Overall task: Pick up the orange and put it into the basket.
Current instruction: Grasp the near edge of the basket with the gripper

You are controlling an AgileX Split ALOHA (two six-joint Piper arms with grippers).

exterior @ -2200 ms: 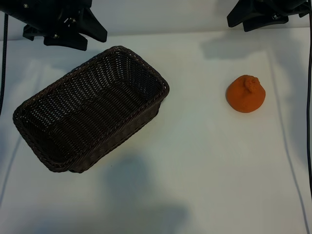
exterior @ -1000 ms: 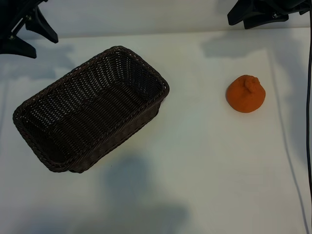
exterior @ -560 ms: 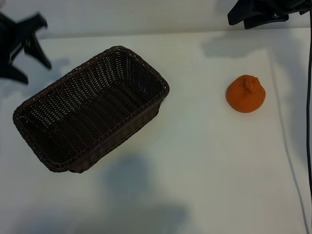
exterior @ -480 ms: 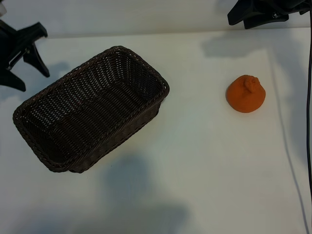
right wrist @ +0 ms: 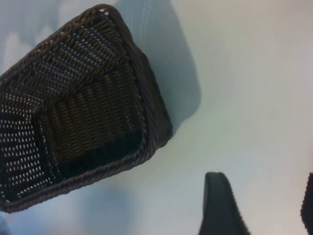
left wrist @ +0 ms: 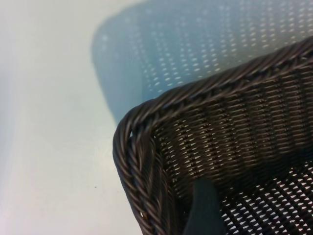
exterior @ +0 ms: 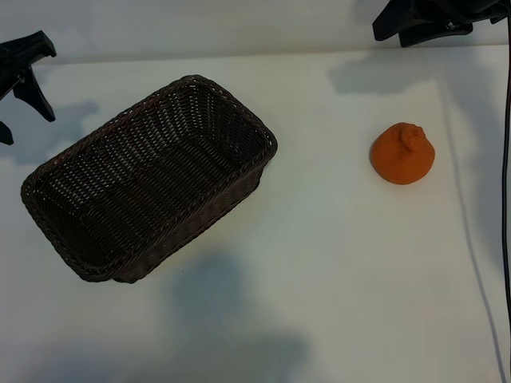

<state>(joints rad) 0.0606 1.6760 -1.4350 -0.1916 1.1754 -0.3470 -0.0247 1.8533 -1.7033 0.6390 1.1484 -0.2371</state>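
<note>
The robot's left gripper needs to next grip the basket by the rim of its short end (exterior: pixel 31 211) (left wrist: pixel 139 196) farthest from the orange, near the back corner.
The orange (exterior: pixel 402 154) lies by itself on the white table, right of the middle, knob up. The dark brown wicker basket (exterior: pixel 204 86) lies at an angle at the left and holds nothing. My left gripper (exterior: pixel 25 124) hangs open at the far left edge, beside the basket's far left side. In the left wrist view one finger (left wrist: pixel 204 211) shows over the basket's corner (left wrist: pixel 128 142). My right gripper (exterior: pixel 423 20) stays at the back right, behind the orange. In its wrist view its fingers (right wrist: pixel 220 208) stand apart over bare table, open and holding nothing. Neither wrist view shows the orange.
The white table (exterior: pixel 335 279) stretches bare between basket and orange and along the front. A dark cable (exterior: pixel 506 199) hangs down the right edge. The right wrist view takes in the basket (right wrist: pixel 146 103) from afar.
My left gripper has swung away from the back of the table, out to the far left edge and slightly nearer. Orange, basket and right arm have not moved.
</note>
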